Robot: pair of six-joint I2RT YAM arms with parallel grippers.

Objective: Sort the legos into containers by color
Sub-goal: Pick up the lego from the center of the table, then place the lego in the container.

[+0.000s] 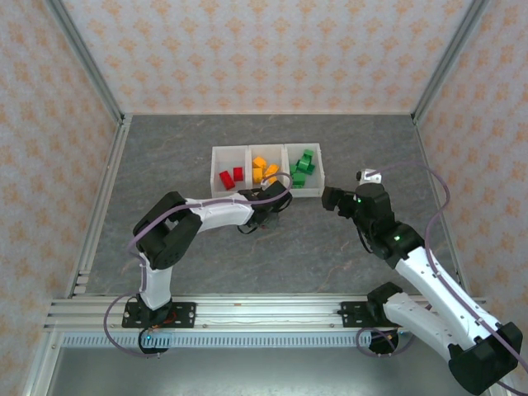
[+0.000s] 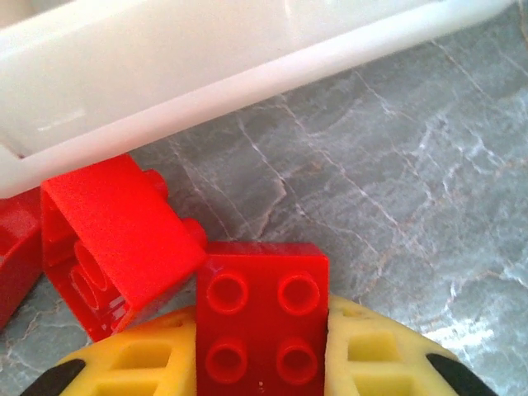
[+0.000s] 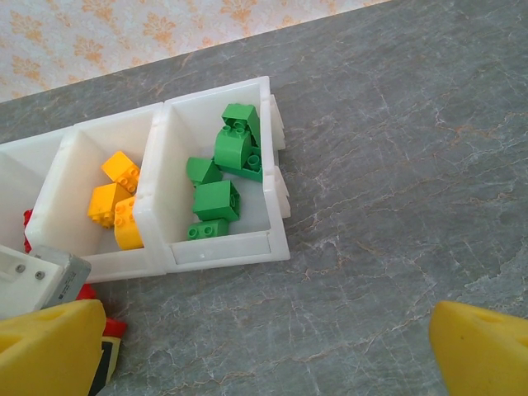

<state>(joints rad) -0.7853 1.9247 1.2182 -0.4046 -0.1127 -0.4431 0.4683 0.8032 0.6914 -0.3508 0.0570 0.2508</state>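
Observation:
Next, my left gripper lets go of the red 2x2 brick in the red bin [image 1: 239, 170], against the back of the smaller brick.
The white three-bin tray [image 1: 248, 191] holds red legos [image 1: 230, 176] in its left bin, orange-yellow ones [image 1: 264, 171] in the middle and green ones [image 1: 303, 167] in the right. My left gripper [image 2: 262, 330] is low on the table just in front of the tray wall [image 2: 206, 66], shut on a red 2x2 brick [image 2: 262, 318] with its studs facing the camera. A second red brick [image 2: 115, 239] lies tipped against it, and a third [image 2: 15, 252] is at the left edge. My right gripper [image 3: 268, 355] hovers open and holds nothing, near the green bin [image 3: 219, 198].
Grey marbled table [image 1: 330, 256] lies open in front of and to the right of the tray. Patterned walls and metal frame rails [image 1: 103, 214] enclose the workspace. The two grippers are close together at the tray's front edge; the left gripper's body [image 3: 33, 280] shows beside my right gripper's left finger.

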